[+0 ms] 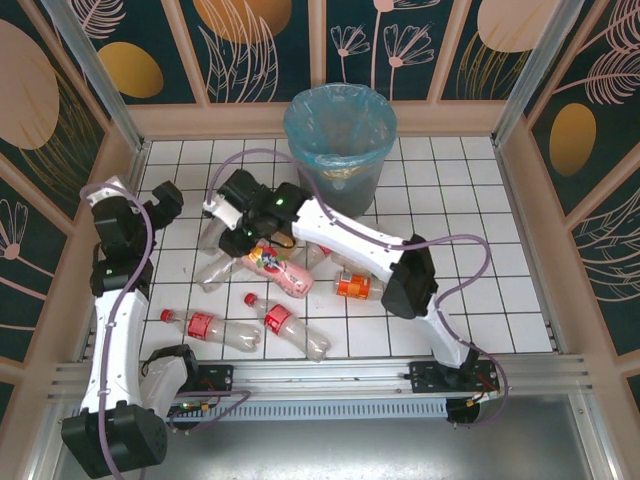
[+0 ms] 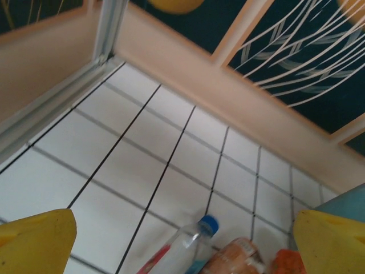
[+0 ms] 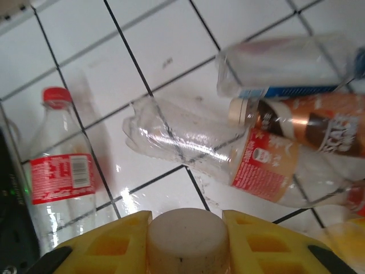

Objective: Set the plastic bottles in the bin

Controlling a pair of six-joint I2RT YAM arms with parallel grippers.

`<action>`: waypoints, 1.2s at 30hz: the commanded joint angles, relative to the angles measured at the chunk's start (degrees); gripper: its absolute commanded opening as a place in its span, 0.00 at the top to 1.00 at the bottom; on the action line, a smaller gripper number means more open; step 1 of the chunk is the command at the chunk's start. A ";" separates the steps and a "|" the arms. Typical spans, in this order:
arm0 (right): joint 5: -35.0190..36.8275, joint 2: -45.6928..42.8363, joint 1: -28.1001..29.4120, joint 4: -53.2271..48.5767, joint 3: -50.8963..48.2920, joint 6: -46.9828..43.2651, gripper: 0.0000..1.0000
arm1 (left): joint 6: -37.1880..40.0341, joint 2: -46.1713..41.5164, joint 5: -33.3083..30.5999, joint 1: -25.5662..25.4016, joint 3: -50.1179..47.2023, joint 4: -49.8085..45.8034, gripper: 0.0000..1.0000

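The robot's right gripper should release the pink bottle inside the light-blue bag [image 1: 332, 149], near the front rim of the grey bin.
The grey bin [image 1: 340, 135] with its light-blue bag stands at the back of the tiled floor. Several plastic bottles lie in front of it: an orange one [image 1: 357, 288], two red-labelled ones [image 1: 212, 328] [image 1: 292, 329]; a pink one is held up in my right gripper. My right gripper [image 1: 248, 240] reaches over the pile. In its wrist view the right gripper [image 3: 185, 228] is shut on a bottle's white cap [image 3: 187, 242], above a crushed clear bottle [image 3: 228, 154]. My left gripper [image 1: 165, 200] hangs open at the left. Between its fingers a blue-capped bottle [image 2: 191, 242] lies on the floor well below the left gripper [image 2: 182, 245].
Wooden walls and metal posts [image 1: 100, 80] fence the tiled floor [image 1: 470, 230] at the back, left and right. A red-capped bottle [image 3: 60, 165], a brown-labelled one [image 3: 311, 123] and a blue-labelled one [image 3: 285, 68] lie beneath my right hand. The bin's blue edge [image 2: 356, 197] is at the right of the left wrist view.
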 commanded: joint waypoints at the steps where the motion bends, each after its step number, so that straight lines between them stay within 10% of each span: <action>1: -0.61 -6.67 -3.14 1.59 2.19 -1.58 0.83 | 0.28 0.06 2.36 0.33 4.94 1.48 0.03; 11: 0.67 -24.53 -14.86 18.66 -5.58 -0.57 0.94 | -6.62 7.15 8.38 -1.21 13.54 9.15 0.09; 19: 10.35 -36.23 -20.66 53.32 -23.84 -3.99 1.00 | 0.48 16.02 1.58 -16.36 27.94 9.75 0.10; 26: 10.87 -30.41 -29.42 69.54 -26.27 0.88 1.00 | 12.52 24.12 -1.13 -29.80 34.05 12.43 0.10; 36: -2.96 -14.06 -34.69 90.18 -26.10 10.41 1.00 | 18.68 19.01 4.06 -32.10 14.81 27.43 0.08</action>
